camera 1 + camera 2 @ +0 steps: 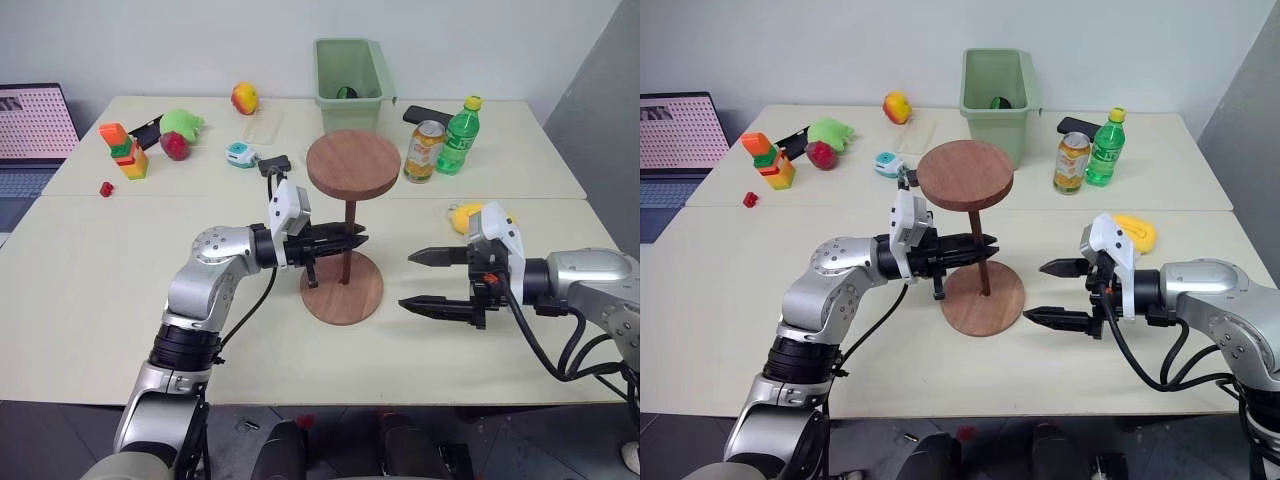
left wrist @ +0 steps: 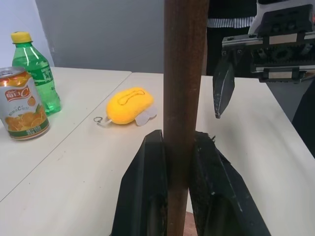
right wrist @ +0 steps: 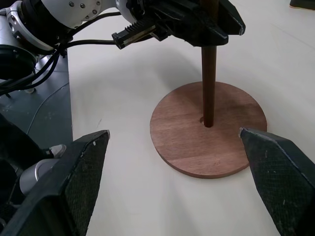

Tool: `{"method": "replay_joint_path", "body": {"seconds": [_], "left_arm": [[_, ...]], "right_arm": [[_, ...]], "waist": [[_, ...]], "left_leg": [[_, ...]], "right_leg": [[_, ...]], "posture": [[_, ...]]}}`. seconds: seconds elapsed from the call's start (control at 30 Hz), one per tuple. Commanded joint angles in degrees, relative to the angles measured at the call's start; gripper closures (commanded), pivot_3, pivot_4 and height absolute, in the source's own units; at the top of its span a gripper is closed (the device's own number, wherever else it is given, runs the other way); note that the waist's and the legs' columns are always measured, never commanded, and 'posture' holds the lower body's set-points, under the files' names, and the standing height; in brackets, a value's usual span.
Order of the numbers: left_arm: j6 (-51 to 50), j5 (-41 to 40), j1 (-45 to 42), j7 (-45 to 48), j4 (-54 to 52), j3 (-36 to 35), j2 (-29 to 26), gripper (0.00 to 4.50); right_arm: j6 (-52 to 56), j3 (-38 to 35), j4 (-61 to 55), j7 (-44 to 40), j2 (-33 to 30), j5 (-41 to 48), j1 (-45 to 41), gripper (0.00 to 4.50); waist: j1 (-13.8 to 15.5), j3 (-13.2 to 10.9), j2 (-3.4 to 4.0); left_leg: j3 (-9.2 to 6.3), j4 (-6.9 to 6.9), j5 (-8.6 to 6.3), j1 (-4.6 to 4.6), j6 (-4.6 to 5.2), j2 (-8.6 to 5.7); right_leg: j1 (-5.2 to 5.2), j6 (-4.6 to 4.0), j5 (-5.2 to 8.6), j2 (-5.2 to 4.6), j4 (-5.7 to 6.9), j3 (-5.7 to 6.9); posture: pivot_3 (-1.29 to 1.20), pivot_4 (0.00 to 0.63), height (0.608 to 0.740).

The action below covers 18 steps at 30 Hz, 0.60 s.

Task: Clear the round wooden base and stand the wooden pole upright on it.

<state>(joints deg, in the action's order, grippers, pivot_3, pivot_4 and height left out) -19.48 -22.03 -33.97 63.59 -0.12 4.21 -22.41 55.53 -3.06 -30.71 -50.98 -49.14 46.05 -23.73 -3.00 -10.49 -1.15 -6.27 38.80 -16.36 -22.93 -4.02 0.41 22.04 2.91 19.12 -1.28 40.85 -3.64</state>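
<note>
The wooden pole will stand upright in the centre hole of the round wooden base (image 1: 343, 286) when my left gripper lets go of it.
The round wooden base (image 1: 342, 292) lies flat on the table in front of me. The wooden pole (image 1: 349, 232) is held upright over it, its lower end not yet in the base's centre hole (image 3: 203, 120) and its fixed disc (image 1: 352, 164) on top. My left gripper (image 1: 352, 240) reaches in level from the left and is shut on the pole at mid-height; the left wrist view shows both black fingers (image 2: 147, 182) pressed on the rod (image 2: 183, 98). My right gripper (image 1: 422, 279) stands open just right of the base, its fingers (image 3: 83, 177) spread wide and touching nothing.
A yellow plush toy (image 1: 466, 216) lies behind my right gripper. A soda can (image 1: 425, 151), a green bottle (image 1: 459, 134) and a green bin (image 1: 350, 72) stand at the back. Toy fruit and coloured blocks (image 1: 126, 150) sit far left.
</note>
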Motion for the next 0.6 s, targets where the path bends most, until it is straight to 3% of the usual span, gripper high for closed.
{"method": "replay_joint_path", "body": {"seconds": [0.03, 0.6], "left_arm": [[0.02, 0.94, 1.64, -0.27, -0.12, 1.65, -1.06, 4.24], [0.62, 0.91, 2.24, -0.22, 2.21, 2.02, -3.72, 4.24]], "right_arm": [[-1.3, -0.39, -1.4, -0.15, -0.87, -0.32, -0.04, 0.09], [-1.73, -0.43, -0.73, -0.57, -0.92, -0.72, 0.12, 0.09]], "waist": [[0.05, 0.0, 0.0], [0.05, 0.02, 0.01]], "left_leg": [[-0.01, 0.0, 0.0, 0.01, 0.0, 0.0], [-0.04, -0.03, -0.03, 0.35, 0.04, 0.03]], "right_leg": [[-0.01, 0.0, 0.0, 0.0, 0.0, 0.01], [-0.39, 0.0, 0.0, 0.05, -0.07, 0.02]], "posture": [[0.0, 0.15, 0.74], [0.0, 0.15, 0.74]]}}
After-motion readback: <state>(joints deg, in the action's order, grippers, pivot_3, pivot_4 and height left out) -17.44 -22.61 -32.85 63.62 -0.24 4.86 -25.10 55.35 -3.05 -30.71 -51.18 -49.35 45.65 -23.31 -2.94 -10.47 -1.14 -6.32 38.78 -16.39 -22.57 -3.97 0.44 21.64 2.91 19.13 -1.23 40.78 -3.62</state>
